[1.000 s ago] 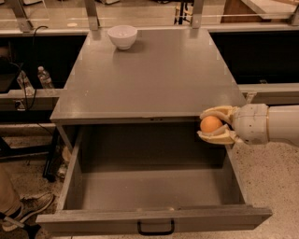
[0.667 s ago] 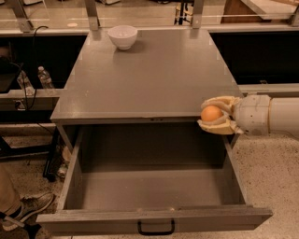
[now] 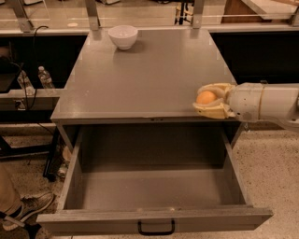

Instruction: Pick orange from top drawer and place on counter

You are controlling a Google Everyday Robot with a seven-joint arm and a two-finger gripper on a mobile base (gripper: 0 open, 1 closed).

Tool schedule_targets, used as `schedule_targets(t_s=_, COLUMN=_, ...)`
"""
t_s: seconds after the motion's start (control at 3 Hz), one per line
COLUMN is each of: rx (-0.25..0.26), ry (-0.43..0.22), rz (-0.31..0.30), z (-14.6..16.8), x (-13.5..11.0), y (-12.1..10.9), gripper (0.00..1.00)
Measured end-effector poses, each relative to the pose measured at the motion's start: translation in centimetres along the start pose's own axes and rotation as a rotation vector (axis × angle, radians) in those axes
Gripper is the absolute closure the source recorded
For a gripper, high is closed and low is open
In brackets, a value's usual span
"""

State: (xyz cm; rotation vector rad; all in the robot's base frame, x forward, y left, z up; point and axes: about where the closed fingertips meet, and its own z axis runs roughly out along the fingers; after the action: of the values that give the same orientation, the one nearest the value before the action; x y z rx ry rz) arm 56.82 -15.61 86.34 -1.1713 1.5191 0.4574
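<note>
The orange, now held just above the counter's surface, will be let go by my gripper on the grey counter, a little in from the front corner [image 3: 197,87] beside my arm.
My gripper [image 3: 204,100] reaches in from the right on a white arm [image 3: 264,102]. Its pale yellow fingers [image 3: 216,87] are shut on the orange [image 3: 206,97], a small round fruit. It holds the orange over the front right corner of the grey counter [image 3: 145,70], just above the surface. The top drawer [image 3: 154,186] is pulled fully open below; its inside is bare. Its flat front panel carries a small black handle [image 3: 156,228].
A white bowl [image 3: 123,36] stands at the back left of the counter. Metal posts [image 3: 197,13] rise behind it. Water bottles [image 3: 44,77] stand on a shelf at left. A person's shoe [image 3: 25,207] is on the speckled floor at lower left.
My gripper has risen with the orange from beside the drawer's right edge to above the counter's front right corner.
</note>
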Motion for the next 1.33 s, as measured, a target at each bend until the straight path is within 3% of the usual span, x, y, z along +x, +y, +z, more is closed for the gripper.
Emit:
schedule_targets(t_s=0.67, rx=-0.020, ry=-0.046, rz=0.150, z=3.8, x=2.5, y=-3.7, gripper=1.00)
schedule_targets(t_s=1.33, rx=-0.033, ry=-0.057, rz=0.197, z=5.7, x=3.6, y=-6.2, gripper=1.00)
